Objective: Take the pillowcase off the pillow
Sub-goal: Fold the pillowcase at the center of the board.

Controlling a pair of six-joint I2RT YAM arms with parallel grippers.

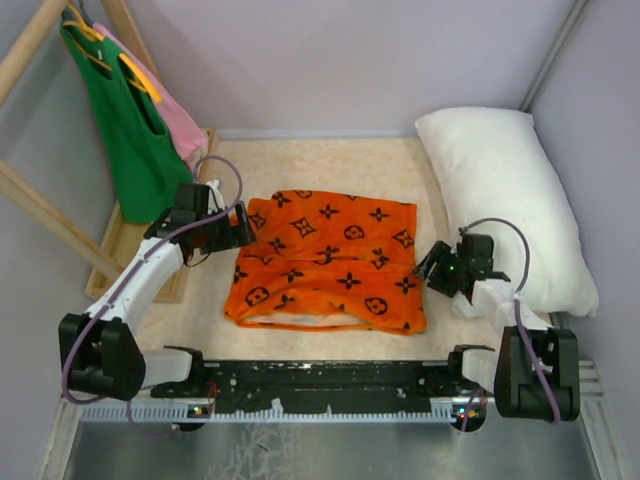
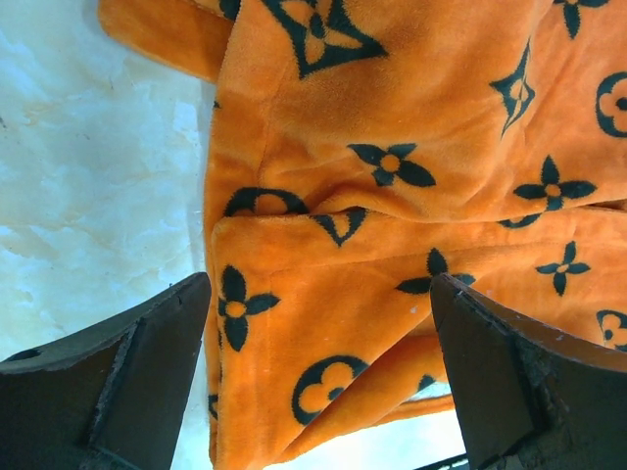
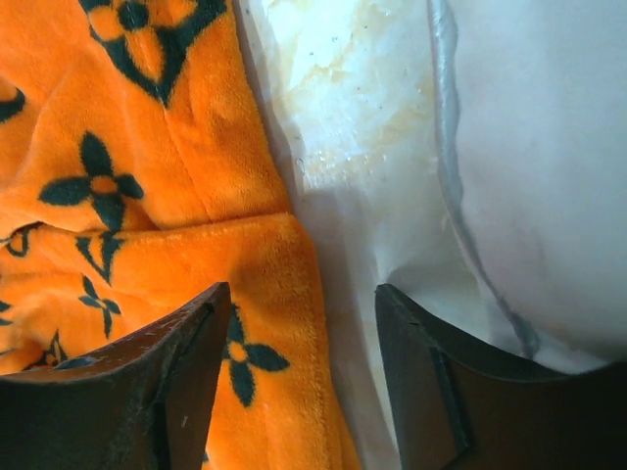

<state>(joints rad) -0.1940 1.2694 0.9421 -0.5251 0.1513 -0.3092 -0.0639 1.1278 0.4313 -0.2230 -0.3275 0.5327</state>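
Observation:
The orange pillowcase has a folded corner (image 1: 241,265) (image 2: 233,279) about halfway along its side facing the wooden rack. I need to close my left gripper on that corner.
The orange pillowcase (image 1: 330,260) with black motifs lies crumpled and flat in the middle of the table. The white pillow (image 1: 505,200) lies apart from it at the right, along the wall. My left gripper (image 1: 240,228) is open and empty, just above the pillowcase's left edge. In the left wrist view its fingers straddle a folded corner of the pillowcase (image 2: 392,196), with the gripper (image 2: 323,372) holding nothing. My right gripper (image 1: 432,265) is open and empty between the pillowcase's right edge (image 3: 147,196) and the pillow (image 3: 549,176). In its wrist view the gripper (image 3: 304,382) spans that edge.
A green tank top (image 1: 125,130) and a pink garment (image 1: 180,125) hang on a wooden rack (image 1: 30,205) at the back left. The rack's base board (image 1: 125,250) lies beside my left arm. Walls close in the back and right.

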